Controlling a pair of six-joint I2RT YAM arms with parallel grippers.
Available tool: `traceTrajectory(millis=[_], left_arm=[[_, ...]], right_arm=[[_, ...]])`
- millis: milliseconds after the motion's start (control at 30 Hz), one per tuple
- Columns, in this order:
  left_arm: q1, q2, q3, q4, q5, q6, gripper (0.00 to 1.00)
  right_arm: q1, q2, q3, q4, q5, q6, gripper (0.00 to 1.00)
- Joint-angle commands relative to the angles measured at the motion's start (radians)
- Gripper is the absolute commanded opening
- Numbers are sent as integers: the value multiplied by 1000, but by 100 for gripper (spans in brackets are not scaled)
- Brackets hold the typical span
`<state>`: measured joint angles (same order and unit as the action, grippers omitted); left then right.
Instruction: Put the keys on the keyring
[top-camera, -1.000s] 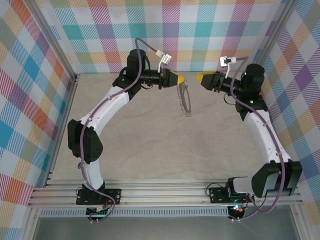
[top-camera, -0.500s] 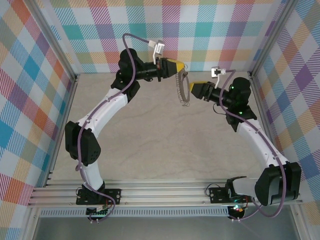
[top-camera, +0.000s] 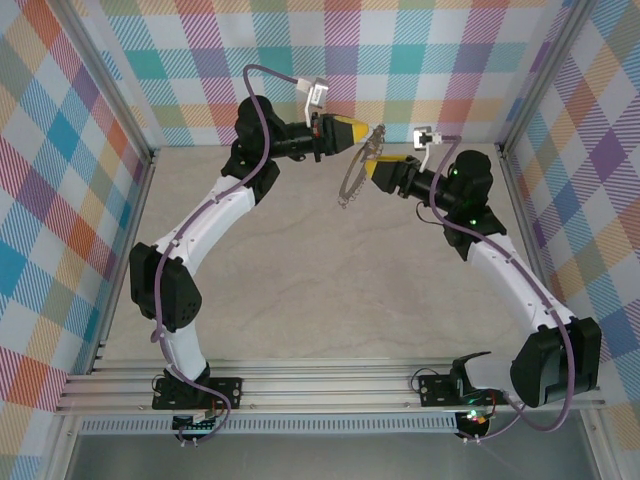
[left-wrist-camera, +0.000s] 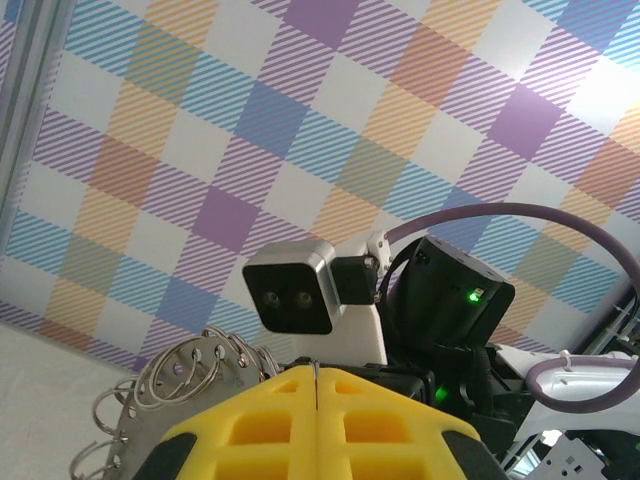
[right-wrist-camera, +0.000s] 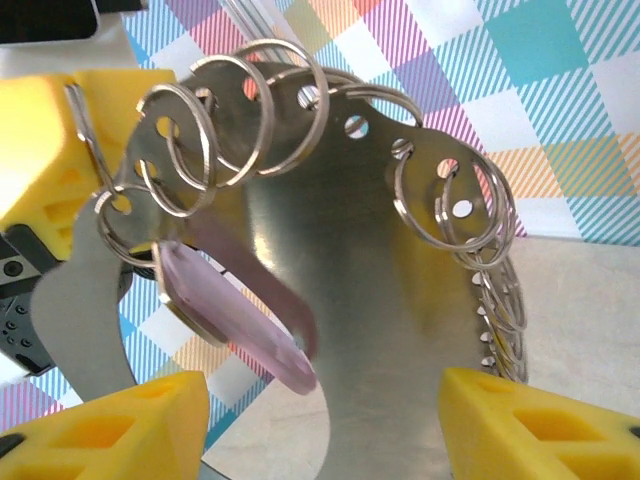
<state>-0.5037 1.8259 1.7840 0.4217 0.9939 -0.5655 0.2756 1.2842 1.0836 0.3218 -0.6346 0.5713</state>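
Next, I line up my right gripper's open fingers with the purple and silvery keys slanting ahead of them and pinch the keys' loose ends (right-wrist-camera: 292, 370) before my left gripper opens.
The keyring (top-camera: 350, 182) is a thin curved metal band with a row of holes, fringed with several silvery split rings. It hangs tilted above the back of the table. My left gripper (top-camera: 362, 133) is shut at its upper edge, and in the left wrist view the yellow jaws (left-wrist-camera: 316, 372) pinch one of the split rings, with more rings (left-wrist-camera: 170, 385) to their left. My right gripper (top-camera: 372, 170) is open, and its yellow fingers (right-wrist-camera: 110, 420) straddle the band (right-wrist-camera: 400, 300) without touching it. A pale purple key and a silvery key hang from one ring. The keys are in view in the right wrist view, hanging from a ring.
Checked walls close in the back and both sides. Aluminium rails (top-camera: 330, 385) run along the near edge by the arm bases. The beige tabletop (top-camera: 330, 290) lies below both grippers. The right wrist's camera block (left-wrist-camera: 290, 295) faces my left gripper at close range.
The left gripper lifted the keyring toward the back wall. The right gripper moved left up to the ring and opened wider. The ring swung to a tilt between them.
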Motion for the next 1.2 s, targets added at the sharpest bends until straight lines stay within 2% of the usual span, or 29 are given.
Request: traceTrajectory(millis=[0,500,767,1033,1167], left_arm=[[-16,-13,17,51,16,-12,0],[-21,-10,16,47,15,-10,0],[-22,-12,11,45,14,-4,0],[-20,-28,3,5,-11,45,0],[-21,-42,-3,-24,-14,83,0]], right_arm=[[5,-1,35,53,10,-17,62],[27,34,92,60,18,-23,53],[37,30,86,45,11,-34,25],[36,-25,70,-57,32,-105,1],[33,-55,74,-126,58,-162,0]])
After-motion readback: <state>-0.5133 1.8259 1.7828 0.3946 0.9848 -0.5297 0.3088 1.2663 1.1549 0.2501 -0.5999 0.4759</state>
